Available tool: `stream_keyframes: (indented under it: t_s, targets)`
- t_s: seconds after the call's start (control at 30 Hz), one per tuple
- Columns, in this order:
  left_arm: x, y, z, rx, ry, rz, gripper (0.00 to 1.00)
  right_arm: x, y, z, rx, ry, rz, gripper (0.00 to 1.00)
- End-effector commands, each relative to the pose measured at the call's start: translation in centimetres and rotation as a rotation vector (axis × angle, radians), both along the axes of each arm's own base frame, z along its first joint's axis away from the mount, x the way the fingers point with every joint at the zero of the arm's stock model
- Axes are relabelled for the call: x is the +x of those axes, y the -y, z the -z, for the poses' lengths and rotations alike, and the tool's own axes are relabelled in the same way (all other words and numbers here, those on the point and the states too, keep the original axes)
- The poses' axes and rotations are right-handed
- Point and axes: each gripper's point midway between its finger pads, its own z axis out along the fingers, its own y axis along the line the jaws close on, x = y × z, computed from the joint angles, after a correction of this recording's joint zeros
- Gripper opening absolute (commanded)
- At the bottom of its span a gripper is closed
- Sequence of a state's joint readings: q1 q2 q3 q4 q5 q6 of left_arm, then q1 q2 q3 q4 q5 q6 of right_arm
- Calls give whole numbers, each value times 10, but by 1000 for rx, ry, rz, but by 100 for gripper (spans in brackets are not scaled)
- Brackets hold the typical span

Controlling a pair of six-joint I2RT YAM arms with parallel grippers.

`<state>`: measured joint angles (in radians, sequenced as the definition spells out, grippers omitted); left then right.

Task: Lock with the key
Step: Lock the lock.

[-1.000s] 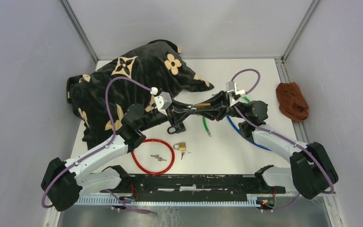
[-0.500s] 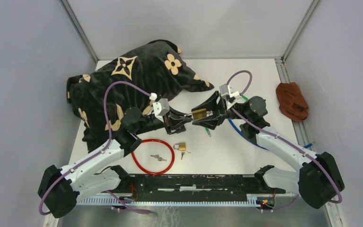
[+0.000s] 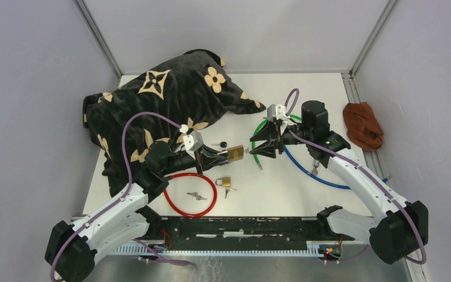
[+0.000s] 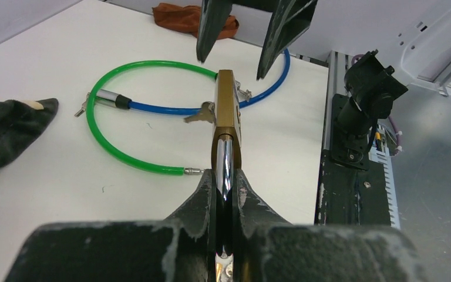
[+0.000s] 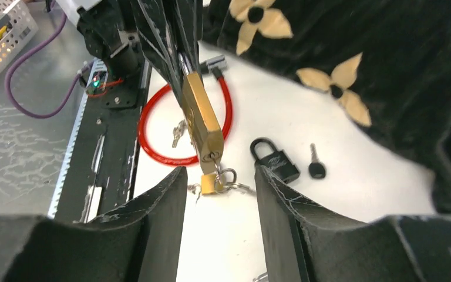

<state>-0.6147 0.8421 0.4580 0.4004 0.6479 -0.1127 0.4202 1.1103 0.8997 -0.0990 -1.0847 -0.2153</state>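
Next, my left gripper puts the brass padlock down on the bare table (image 3: 255, 188) (image 4: 259, 187) between the small padlock and the tip of the green cable.
My left gripper (image 3: 226, 154) is shut on the steel shackle of a brass padlock (image 3: 235, 153) and holds it above the table. In the left wrist view, the padlock (image 4: 226, 111) points away from my fingertips (image 4: 207, 182). A silver key (image 4: 198, 114) sticks out at the padlock's far end. My right gripper (image 3: 254, 145) is open and empty. It faces the padlock's key end with a small gap between them. In the right wrist view, the padlock (image 5: 201, 120) and its key ring (image 5: 226, 175) hang just beyond the open right gripper (image 5: 220, 173).
A small brass padlock (image 3: 224, 181) with keys, a red cable loop (image 3: 170, 202) around loose keys (image 3: 197, 195), a black padlock (image 5: 276, 160) and a black key (image 3: 222, 144) lie nearby. Green (image 3: 255, 154) and blue (image 3: 323, 181) cables lie right. A black flowered cushion (image 3: 164, 100) lies at the back left and a brown cloth (image 3: 362, 125) at the right.
My right gripper opened, let go of the padlock's key end and drew back to the right. My left gripper carried the padlock a little nearer and to the left.
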Motion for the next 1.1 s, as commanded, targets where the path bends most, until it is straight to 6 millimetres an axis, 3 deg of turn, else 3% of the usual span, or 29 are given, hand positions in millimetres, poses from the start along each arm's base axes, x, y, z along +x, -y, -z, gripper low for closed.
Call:
stream_keyframes:
  t_s: [0.0, 0.1, 0.23, 0.37, 0.43, 0.53, 0.63, 0.73, 0.87, 0.97, 1.07]
  targets:
    - [-6, 1, -43, -95, 140, 32, 2, -8, -7, 9, -46, -20, -36, 52]
    - [-7, 1, -44, -99, 139, 35, 2, -9, -14, 11, -55, 0, -49, 51]
    - [-8, 2, -45, -102, 134, 45, 2, -7, -18, 15, -67, -4, -50, 42]
    - [-8, 3, -47, -108, 135, 48, 2, -4, -22, 29, -117, -18, -44, 38]
    - [-9, 3, -48, -110, 134, 52, 2, -3, -23, 31, -120, -20, -43, 29]
    - [-10, 4, -47, -110, 124, 61, 2, -1, -23, 29, -118, -14, -32, 1]
    - [-7, 2, -44, -95, 124, 45, 2, -1, -20, 26, -117, 3, -11, 0]
    - [-1, -3, -37, -50, 129, 17, 2, 16, -5, 33, -151, -7, 120, 0]
    - [20, -18, -25, 46, 184, -71, 2, 44, 39, 54, -177, -81, 352, 0]
    - [35, -29, -12, 124, 216, -135, 2, 47, 62, 65, -168, -121, 441, 0]
    - [42, -32, -1, 159, 218, -159, 2, 49, 68, 70, -151, -146, 492, 0]
